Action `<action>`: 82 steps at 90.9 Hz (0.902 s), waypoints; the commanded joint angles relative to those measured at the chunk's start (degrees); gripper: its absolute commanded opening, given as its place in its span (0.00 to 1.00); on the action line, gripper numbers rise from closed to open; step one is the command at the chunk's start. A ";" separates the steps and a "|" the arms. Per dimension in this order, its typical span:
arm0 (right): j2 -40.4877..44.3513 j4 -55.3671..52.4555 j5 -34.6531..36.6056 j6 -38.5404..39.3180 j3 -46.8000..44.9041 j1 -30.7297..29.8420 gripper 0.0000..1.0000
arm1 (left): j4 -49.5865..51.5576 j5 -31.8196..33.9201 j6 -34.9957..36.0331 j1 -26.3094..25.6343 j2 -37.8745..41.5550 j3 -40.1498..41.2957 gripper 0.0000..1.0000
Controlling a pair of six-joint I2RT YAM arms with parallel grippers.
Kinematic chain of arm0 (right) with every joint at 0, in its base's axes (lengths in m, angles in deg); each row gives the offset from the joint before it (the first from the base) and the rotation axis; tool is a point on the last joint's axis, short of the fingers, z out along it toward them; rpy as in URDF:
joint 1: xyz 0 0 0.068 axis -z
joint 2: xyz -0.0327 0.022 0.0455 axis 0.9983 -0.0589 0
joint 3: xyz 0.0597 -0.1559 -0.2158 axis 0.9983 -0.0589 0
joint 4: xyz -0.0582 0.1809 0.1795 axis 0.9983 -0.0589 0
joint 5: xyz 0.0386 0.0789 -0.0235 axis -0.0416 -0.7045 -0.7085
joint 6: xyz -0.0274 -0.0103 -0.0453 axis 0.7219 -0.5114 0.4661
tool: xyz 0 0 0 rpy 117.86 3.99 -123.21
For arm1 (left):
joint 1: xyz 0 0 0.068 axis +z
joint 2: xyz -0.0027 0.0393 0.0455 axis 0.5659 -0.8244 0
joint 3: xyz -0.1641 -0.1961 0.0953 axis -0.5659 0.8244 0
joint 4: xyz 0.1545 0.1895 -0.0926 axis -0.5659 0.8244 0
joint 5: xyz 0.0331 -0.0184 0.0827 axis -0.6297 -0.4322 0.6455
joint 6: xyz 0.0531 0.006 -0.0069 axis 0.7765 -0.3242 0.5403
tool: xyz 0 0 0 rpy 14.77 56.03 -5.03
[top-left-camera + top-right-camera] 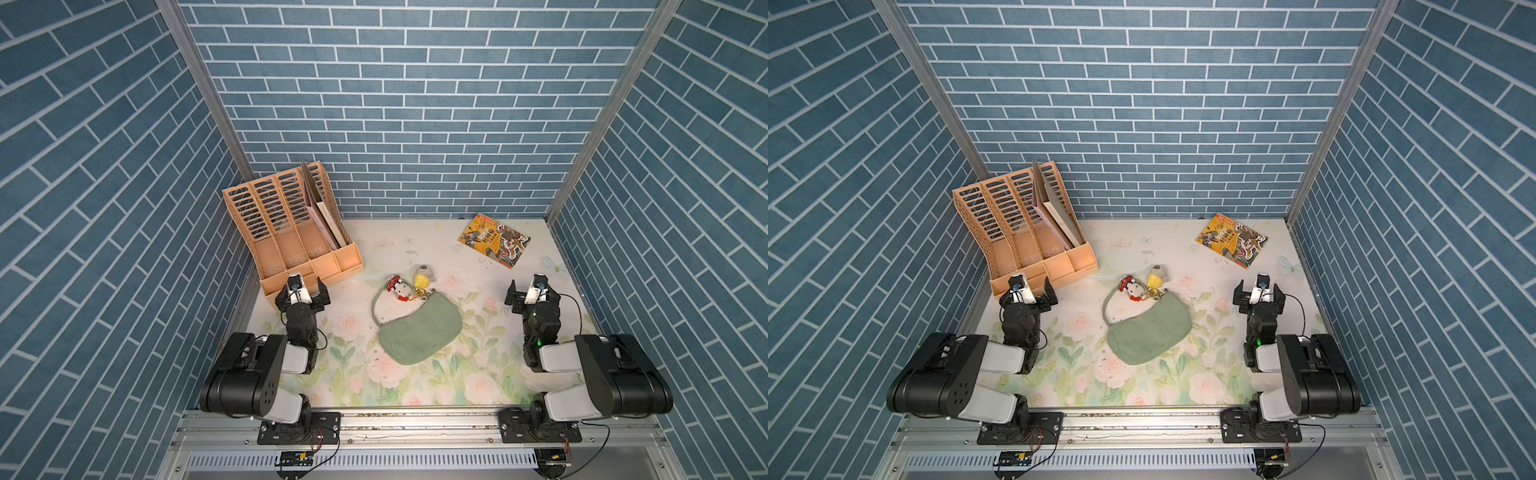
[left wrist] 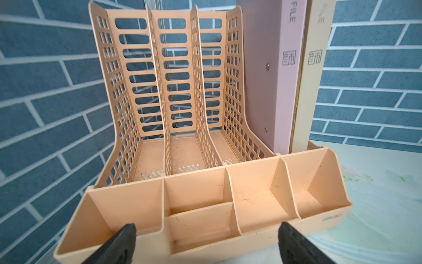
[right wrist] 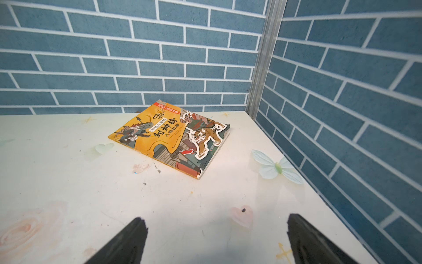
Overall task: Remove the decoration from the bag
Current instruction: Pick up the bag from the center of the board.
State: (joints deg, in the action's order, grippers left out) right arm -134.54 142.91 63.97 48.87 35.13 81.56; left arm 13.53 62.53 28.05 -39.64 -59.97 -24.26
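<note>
I should move my left gripper to close on the thin strap (image 1: 373, 305) of the sage-green bag, at the spot where the strap's loop comes nearest the file rack.
The sage-green half-moon bag (image 1: 419, 332) (image 1: 1148, 336) lies flat mid-table in both top views, its thin strap (image 1: 376, 307) looped to the left. At its far end, small metal clasps (image 1: 422, 296) hold two decorations: a white cat charm with a red bow (image 1: 400, 289) (image 1: 1132, 289) and a yellow plush (image 1: 423, 277) (image 1: 1155, 277). My left gripper (image 1: 302, 287) (image 1: 1032, 291) (image 2: 207, 228) stands open, left of the bag, just in front of the file rack. My right gripper (image 1: 532, 287) (image 1: 1259, 289) (image 3: 217, 219) stands open and empty, right of the bag. Neither wrist view shows the bag.
A peach file rack (image 1: 291, 232) (image 1: 1017, 224) (image 2: 308, 225) stands at the back left, holding a pink file (image 2: 274, 80) and a beige file (image 2: 312, 68). A yellow picture book (image 1: 494, 240) (image 1: 1231, 240) (image 3: 173, 139) lies at the back right. Blue brick walls close three sides.
</note>
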 commanded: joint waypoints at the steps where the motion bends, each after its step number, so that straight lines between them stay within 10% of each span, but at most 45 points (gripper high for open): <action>1: 7.33 -17.29 7.36 -5.66 7.70 -1.41 1.00 | 9.07 8.48 0.08 -2.70 8.55 -2.21 1.00; 15: 13.16 -42.06 11.30 -13.78 16.77 -4.91 1.00 | 29.52 15.94 -12.70 -3.75 19.20 -6.97 0.99; 34: 21.10 -46.70 -19.05 -27.35 19.58 -2.61 0.87 | 61.85 12.06 -29.98 -3.47 24.67 -22.45 1.00; 55: 15.92 -60.01 -11.93 -31.55 25.87 -14.73 0.74 | 71.39 1.34 -29.81 -4.20 23.01 -27.80 1.00; 82: -1.00 -66.34 -3.29 -29.40 35.68 -30.27 0.70 | 67.89 5.12 -31.17 -19.98 12.55 -28.13 0.99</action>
State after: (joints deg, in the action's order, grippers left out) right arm -131.11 80.82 56.91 19.34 66.42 54.50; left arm 80.56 68.04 -2.23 -55.85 -42.48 -51.21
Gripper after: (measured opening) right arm 0.707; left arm 0.995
